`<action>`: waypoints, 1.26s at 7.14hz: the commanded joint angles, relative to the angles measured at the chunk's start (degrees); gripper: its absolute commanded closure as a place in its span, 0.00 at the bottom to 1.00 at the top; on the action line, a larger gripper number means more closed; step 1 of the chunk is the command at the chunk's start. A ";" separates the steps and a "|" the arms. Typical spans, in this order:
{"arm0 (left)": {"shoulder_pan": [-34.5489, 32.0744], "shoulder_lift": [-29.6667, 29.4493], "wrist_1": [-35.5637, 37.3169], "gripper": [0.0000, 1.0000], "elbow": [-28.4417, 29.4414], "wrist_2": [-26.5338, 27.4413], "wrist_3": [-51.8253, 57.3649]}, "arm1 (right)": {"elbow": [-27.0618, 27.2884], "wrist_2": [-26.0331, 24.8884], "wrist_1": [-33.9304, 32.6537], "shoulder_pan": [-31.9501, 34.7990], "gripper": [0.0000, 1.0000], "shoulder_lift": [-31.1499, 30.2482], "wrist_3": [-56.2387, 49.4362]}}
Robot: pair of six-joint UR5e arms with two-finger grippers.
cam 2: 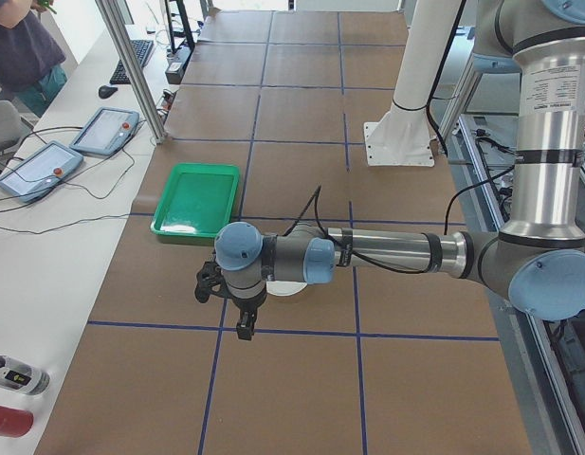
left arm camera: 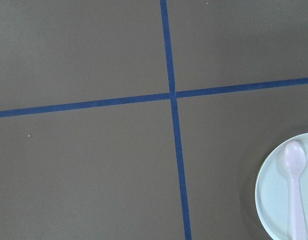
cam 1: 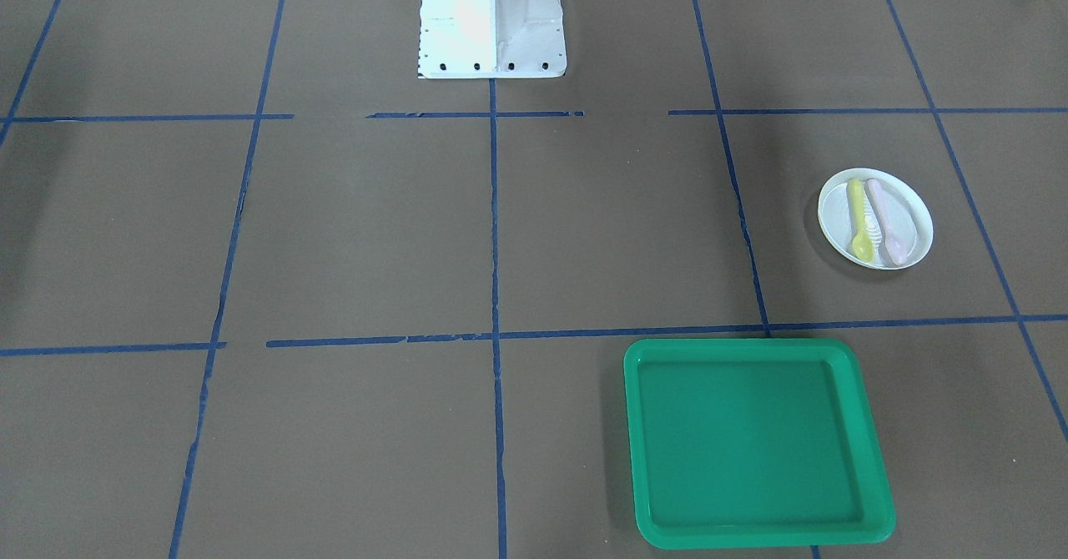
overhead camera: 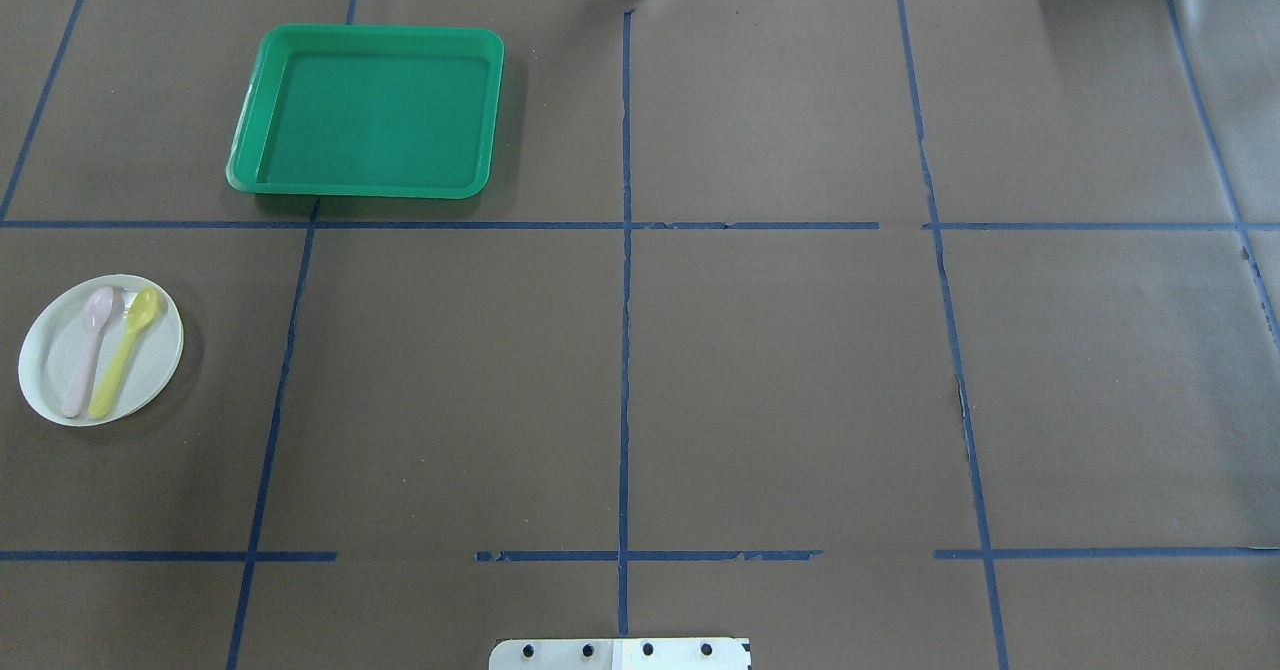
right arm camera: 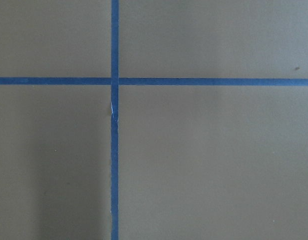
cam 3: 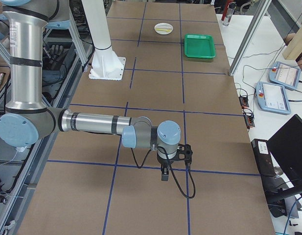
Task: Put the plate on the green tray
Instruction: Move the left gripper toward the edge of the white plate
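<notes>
I will next move my left gripper to the white plate and close it on the plate's rim (cam 1: 929, 219) (left arm camera: 256, 191) next to the pink spoon.
The white plate (cam 1: 915, 219) lies on the brown table with a yellow spoon (cam 1: 858, 221) and a pink spoon (cam 1: 888, 225) on it. In the overhead view the plate (overhead camera: 48, 362) is at the far left. The green tray (cam 1: 751, 434) is empty and lies farther from the robot (overhead camera: 370, 110). My left gripper (cam 2: 245, 332) hangs above the table beside the plate (cam 2: 292, 290); I cannot tell if it is open. The left wrist view shows the plate's edge (left arm camera: 273, 200). My right gripper (cam 3: 164, 176) hangs far from both; its state is unclear.
Blue tape lines grid the table. The white robot base (cam 1: 492, 17) stands at the table's robot side. Two teach pendants (cam 2: 102, 128) with cables lie on the white bench past the tray, and an operator (cam 2: 22, 47) stands there.
</notes>
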 commanded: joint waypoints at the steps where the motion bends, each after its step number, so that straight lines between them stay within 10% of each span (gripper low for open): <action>1: 1.18 -1.04 -0.20 0.00 -3.39 0.13 -8.41 | 0.03 0.00 -0.07 0.00 0.00 0.00 0.00; 9: 24.81 4.32 -42.46 0.00 11.27 4.49 -42.29 | -0.06 0.00 -0.07 0.00 0.00 0.00 0.00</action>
